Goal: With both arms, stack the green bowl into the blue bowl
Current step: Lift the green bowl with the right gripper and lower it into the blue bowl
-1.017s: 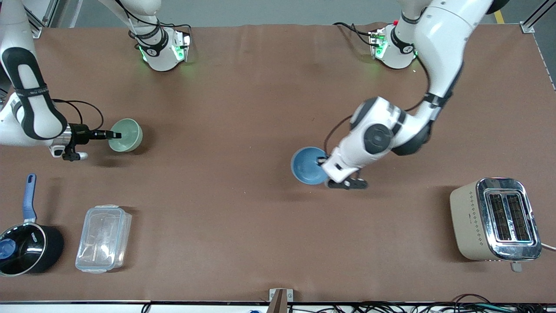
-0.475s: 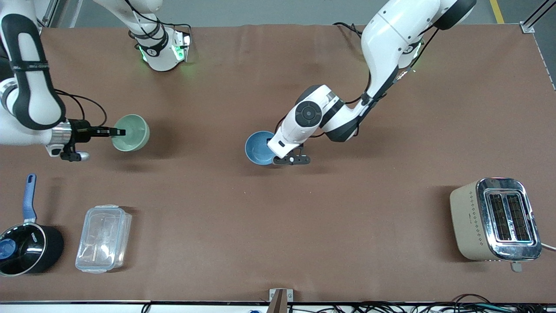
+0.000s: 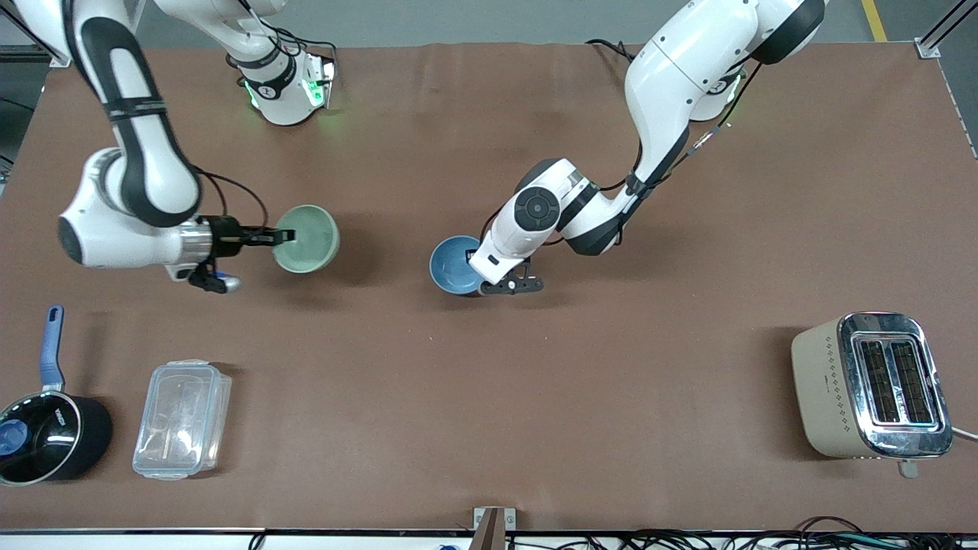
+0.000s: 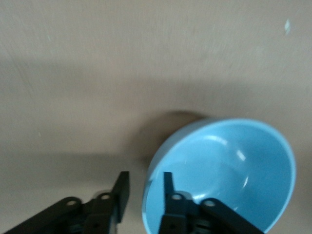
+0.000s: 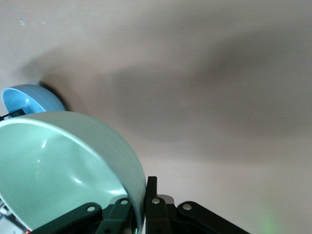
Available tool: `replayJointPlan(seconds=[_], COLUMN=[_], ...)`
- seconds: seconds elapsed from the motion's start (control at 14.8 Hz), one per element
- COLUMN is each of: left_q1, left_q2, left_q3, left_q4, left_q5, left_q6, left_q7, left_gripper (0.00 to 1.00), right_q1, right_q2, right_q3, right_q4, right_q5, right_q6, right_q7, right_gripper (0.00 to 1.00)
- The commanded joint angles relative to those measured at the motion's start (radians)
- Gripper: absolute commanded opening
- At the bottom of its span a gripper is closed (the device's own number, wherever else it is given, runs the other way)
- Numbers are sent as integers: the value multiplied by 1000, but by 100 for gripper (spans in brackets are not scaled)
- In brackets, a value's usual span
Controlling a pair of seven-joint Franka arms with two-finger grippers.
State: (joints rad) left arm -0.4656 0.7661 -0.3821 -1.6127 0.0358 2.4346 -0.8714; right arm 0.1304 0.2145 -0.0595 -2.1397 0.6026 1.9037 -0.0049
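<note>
My right gripper needs to let go of the green bowl inside the blue bowl (image 3: 464, 264) (image 5: 28, 101) near the middle of the table.
The pale green bowl (image 3: 307, 238) hangs above the table, toward the right arm's end from the blue bowl. My right gripper (image 3: 281, 237) is shut on its rim. In the right wrist view the fingers (image 5: 151, 195) pinch the green bowl's wall (image 5: 53, 165), and the blue bowl (image 5: 29, 100) shows farther off. The blue bowl (image 3: 454, 265) appears to rest on the table near the middle. My left gripper (image 3: 480, 279) is open astride its rim. In the left wrist view one finger is inside the blue bowl (image 4: 234, 165), and the other stands outside, apart from the rim, around the left gripper (image 4: 145, 179).
A beige and chrome toaster (image 3: 871, 386) stands near the front camera at the left arm's end. A clear plastic container (image 3: 182, 418) and a black saucepan with a blue handle (image 3: 46, 428) sit near the front camera at the right arm's end.
My right arm has carried the green bowl toward the blue bowl. My left arm brought the blue bowl toward the table's middle, then nearly stopped.
</note>
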Motion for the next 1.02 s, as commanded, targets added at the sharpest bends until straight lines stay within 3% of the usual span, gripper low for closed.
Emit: replayJointPlan(seconds=[0.0,0.2,0.34,0.54,0.68,0.95], left_q1=[4,59,131,217,274,353], left_q2=[-86,-180,-244,-322,-387,-505], left_q3=[55,109,109,118,108,106], left_q4=[66,143,142,142,142,142], left_q5=[18,19,19,45,149,154], left_q6=[-124,-299,-333,-425,-491,-639], left_q7=[-18,26,109,227,336,481], left_gripper=[100,100,100,100,100,100], right_q1=[161,335,447,521,549,589], right_q2=[-9,20,54,108,131,163], right_q3=[-11,-11,-11,-11,-11,-11], right_q4=[-20,-17,-14,-9,-2,0], right_q5=[97,236,298,301,302,322], right_q6=[98,245,390,546,571,623], right_q7=[139,236,295,318,318,318], right_gripper=[1,1,2,2,2,4])
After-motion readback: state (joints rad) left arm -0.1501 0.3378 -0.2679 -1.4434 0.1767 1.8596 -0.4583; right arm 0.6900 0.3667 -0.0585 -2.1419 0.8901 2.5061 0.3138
